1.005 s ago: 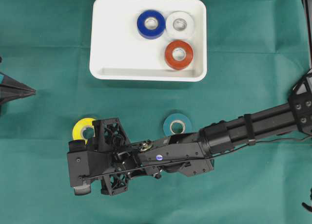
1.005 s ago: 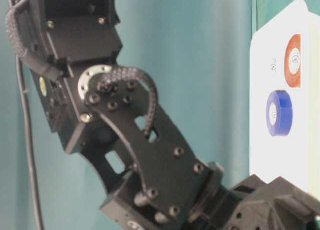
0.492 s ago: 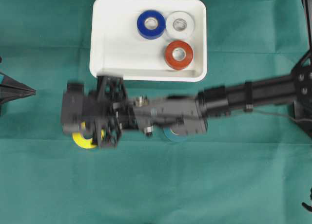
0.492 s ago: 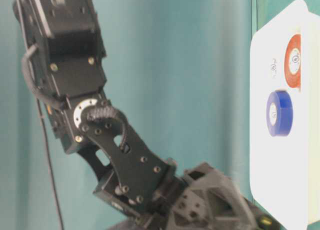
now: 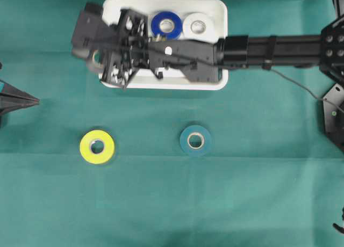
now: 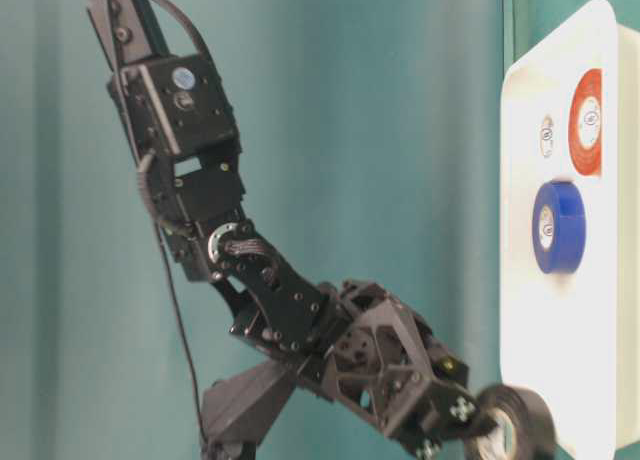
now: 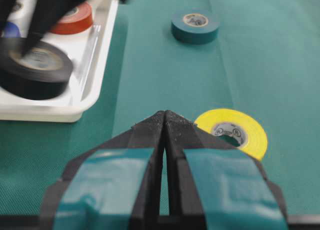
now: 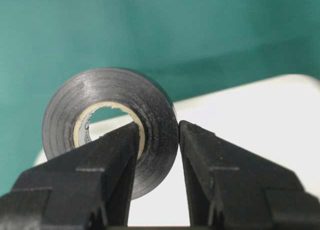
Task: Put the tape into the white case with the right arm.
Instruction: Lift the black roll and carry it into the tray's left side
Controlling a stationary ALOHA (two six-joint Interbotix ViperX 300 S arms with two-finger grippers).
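Next, my right gripper releases the roll of black tape in the white case's corner [image 5: 130, 59] that is closest to the yellow roll.
My right gripper [image 8: 157, 127] is shut on a black tape roll [image 8: 65, 115]; one finger goes through the roll's hole and the other presses its outer side. In the overhead view the roll [image 5: 96, 58] hangs over the left rim of the white case [image 5: 177, 83], with the black right arm stretched across the case. From table level the roll [image 6: 515, 425] sits just at the case's edge [image 6: 570, 360]. The left wrist view shows it [image 7: 35, 72] above the tray's near corner [image 7: 50, 112]. My left gripper [image 7: 164, 115] is shut and empty, at the far left [image 5: 32, 101].
A blue roll [image 5: 166, 26] and a white roll [image 5: 198, 26] lie in the case; a red roll [image 6: 587, 120] lies there too, covered by the arm from above. A yellow roll [image 5: 97, 147] and a teal roll [image 5: 195, 140] lie on the green cloth.
The right arm has swung from beside the yellow roll up to the case, carrying the black roll. The yellow and teal rolls are uncovered again. The left gripper has not moved.
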